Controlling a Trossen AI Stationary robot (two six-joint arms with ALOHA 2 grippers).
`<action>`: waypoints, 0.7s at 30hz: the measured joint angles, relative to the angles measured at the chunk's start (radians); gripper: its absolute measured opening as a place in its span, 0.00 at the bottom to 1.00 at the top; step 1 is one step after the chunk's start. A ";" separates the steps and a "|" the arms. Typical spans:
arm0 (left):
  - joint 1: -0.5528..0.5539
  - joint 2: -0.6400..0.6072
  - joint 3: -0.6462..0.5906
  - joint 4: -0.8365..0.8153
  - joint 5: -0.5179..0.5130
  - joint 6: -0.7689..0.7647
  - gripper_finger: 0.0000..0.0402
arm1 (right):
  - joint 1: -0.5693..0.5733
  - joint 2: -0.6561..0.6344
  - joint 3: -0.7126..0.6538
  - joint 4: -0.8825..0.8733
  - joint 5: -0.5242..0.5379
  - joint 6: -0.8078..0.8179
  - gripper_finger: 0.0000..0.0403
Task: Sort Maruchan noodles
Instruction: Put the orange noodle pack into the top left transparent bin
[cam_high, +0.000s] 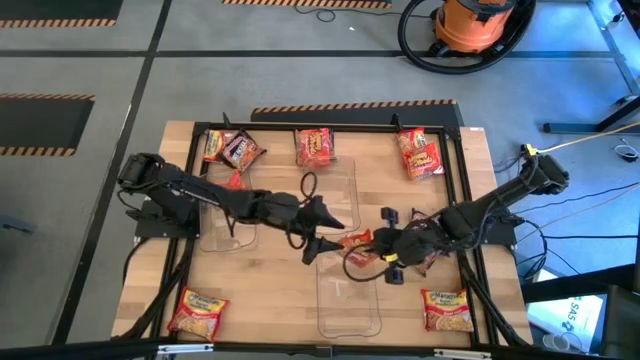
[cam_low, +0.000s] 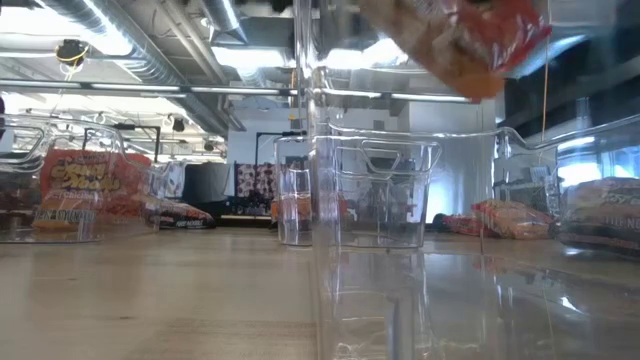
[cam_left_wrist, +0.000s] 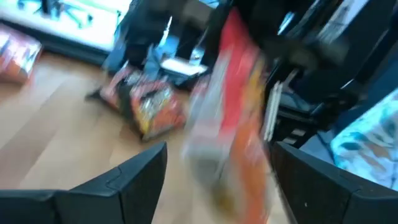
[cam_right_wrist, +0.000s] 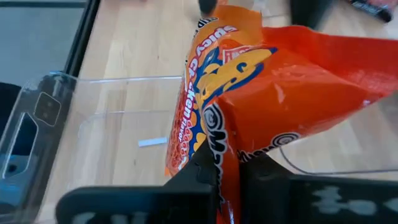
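I will have my left gripper take the packet's loose end (cam_high: 348, 241) before my right gripper regrasps the slanted orange packet, which it now pinches by its crumpled end.
An orange noodle packet (cam_high: 357, 240) hangs in the air at the table's middle, above the clear bin (cam_high: 350, 295) that stands near the front edge. My right gripper (cam_right_wrist: 225, 177) is shut on it, coming from the right. My left gripper (cam_high: 338, 233) stands open just left of the packet. In the left wrist view its two fingers (cam_left_wrist: 134, 177) flank the blurred packet (cam_left_wrist: 239, 124) and stand apart from it. The low view shows the packet (cam_low: 465, 40) high over the bin (cam_low: 370, 200). My right gripper pinches the orange packet by one crumpled end (cam_right_wrist: 227, 146) between its two fingers. The fingers slant down from the table's right side. The packet is lifted clear, sticking out beyond the fingertips over the bin, and rests on nothing.
Loose packets lie at the far edge (cam_high: 230, 150) (cam_high: 314, 146) (cam_high: 420, 155) and at both near corners (cam_high: 197, 312) (cam_high: 447, 308). A second clear bin (cam_high: 228, 215) sits under the left arm and another (cam_high: 340, 185) toward the far side. Black rails (cam_high: 462, 170) frame the table.
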 joint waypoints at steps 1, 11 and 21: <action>0.006 0.004 0.029 -0.049 0.013 0.005 0.71 | -0.010 0.010 0.000 0.000 -0.006 -0.008 0.02; 0.031 0.137 0.233 -0.327 0.094 0.026 0.71 | -0.053 0.042 0.000 0.070 -0.028 -0.092 0.02; 0.031 0.157 0.252 -0.353 0.095 0.026 0.66 | -0.053 0.043 0.000 0.098 -0.045 -0.091 0.02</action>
